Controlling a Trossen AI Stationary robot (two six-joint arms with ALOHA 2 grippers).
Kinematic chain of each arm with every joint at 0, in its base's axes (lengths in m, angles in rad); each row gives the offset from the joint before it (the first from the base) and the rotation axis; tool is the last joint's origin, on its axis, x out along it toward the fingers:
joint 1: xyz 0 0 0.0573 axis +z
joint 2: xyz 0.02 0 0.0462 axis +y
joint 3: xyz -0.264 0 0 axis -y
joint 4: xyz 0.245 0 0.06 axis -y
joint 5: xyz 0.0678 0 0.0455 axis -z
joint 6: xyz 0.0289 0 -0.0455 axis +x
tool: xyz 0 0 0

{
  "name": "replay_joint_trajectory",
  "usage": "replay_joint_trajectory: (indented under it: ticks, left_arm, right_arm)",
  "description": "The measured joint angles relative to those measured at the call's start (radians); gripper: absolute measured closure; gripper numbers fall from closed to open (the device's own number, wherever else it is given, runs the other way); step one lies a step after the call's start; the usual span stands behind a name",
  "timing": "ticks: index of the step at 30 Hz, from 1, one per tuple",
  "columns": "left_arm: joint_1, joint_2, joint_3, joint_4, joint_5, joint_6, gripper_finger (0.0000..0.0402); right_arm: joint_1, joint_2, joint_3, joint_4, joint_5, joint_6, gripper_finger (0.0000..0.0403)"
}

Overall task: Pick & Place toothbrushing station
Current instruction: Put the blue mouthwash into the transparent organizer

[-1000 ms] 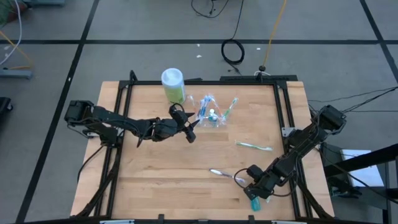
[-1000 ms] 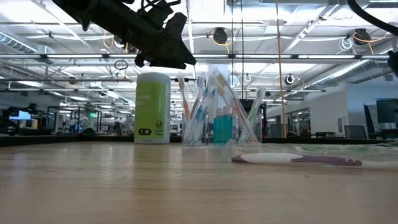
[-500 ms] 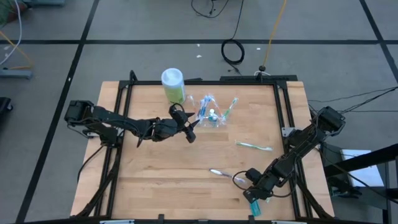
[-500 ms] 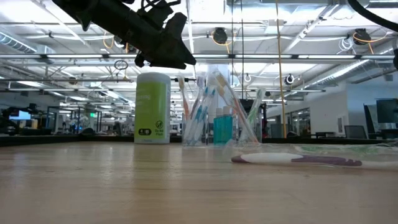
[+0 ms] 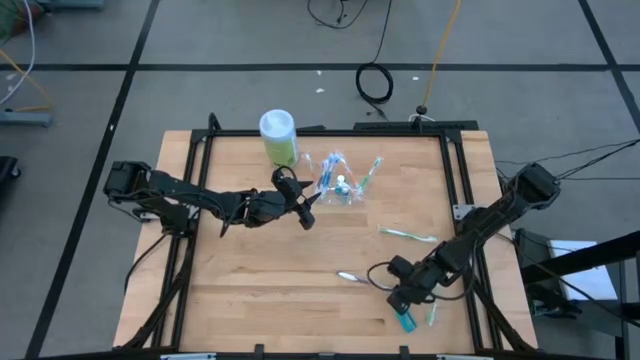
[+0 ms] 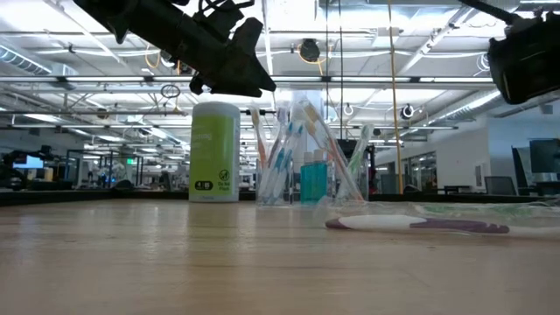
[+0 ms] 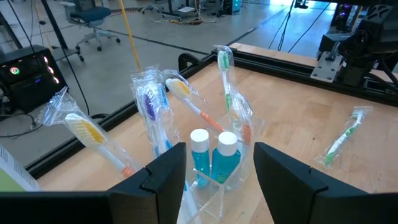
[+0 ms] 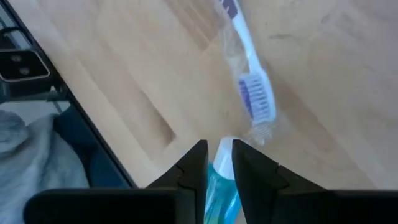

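Note:
The blue mouthwash bottle lies on the table below my right fingers; next I open, then grip it squarely by its white cap (image 8: pixel 225 158) before lifting it to the cup.
The clear plastic cup (image 5: pixel 340 186) stands at the table's far middle. It holds two blue white-capped mouthwash bottles (image 7: pixel 212 155) and several wrapped toothbrushes (image 7: pixel 151 106). My left gripper (image 5: pixel 308 218) hovers open just left of the cup and above table height (image 6: pixel 229 68), with the cup ahead of its fingers (image 7: pixel 214 180). My right gripper (image 5: pixel 405 308) is near the table's front edge, at a third blue mouthwash bottle (image 5: pixel 408 322). A purple toothbrush (image 5: pixel 350 277) lies flat just left of it. A green toothbrush (image 5: pixel 408 235) lies flat at mid-right. The blue mouthwash bottle is at my right gripper's two fingers (image 8: pixel 189 168), with its white cap (image 8: pixel 221 148) showing past the fingertips. The fingers slant downward toward the table and the bottle. The fingers are nearly closed. I cannot tell whether the bottle is clear of the table.
A green canister with a white lid (image 5: pixel 278 135) stands just left of the cup, at the far edge. A small green item (image 5: pixel 432 315) lies by the front right rail. The black frame rail (image 8: pixel 25 68) runs close to my right gripper. Bare wood lies at the front left.
My right gripper has shifted a little toward the table's left, with the blue mouthwash bottle at its fingers. Its arm now shows at the low view's upper right. The small green item near the front right rail has come into sight.

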Motion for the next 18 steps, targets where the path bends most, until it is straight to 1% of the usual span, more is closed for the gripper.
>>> replay_joint_trajectory:
  ticks: [4, 6, 9, 14, 18]
  left_arm:
    - [0.000, 0.000, 0.000, 0.000, 0.000, 0.000, 0.0206]
    - [0.000, 0.000, 0.000, -0.001, 0.000, 0.000, 0.0206]
    - [0.000, 0.000, 0.000, -0.001, 0.000, 0.000, 0.0206]
    - [0.000, 0.000, 0.000, -0.001, 0.000, 0.000, 0.0206]
    - [0.000, 0.000, 0.000, -0.001, 0.000, 0.000, 0.0206]
  right_arm:
    - [-0.008, 0.000, 0.000, 0.009, -0.049, 0.001, 0.0337]
    - [-0.008, 0.000, 0.001, 0.009, -0.058, 0.001, 0.0326]
    - [-0.005, 0.000, 0.001, 0.008, -0.103, 0.021, 0.0303]
    - [0.002, 0.000, 0.001, 0.009, -0.071, 0.051, 0.0260]
    - [0.012, 0.023, 0.002, 0.007, -0.069, 0.020, 0.0231]
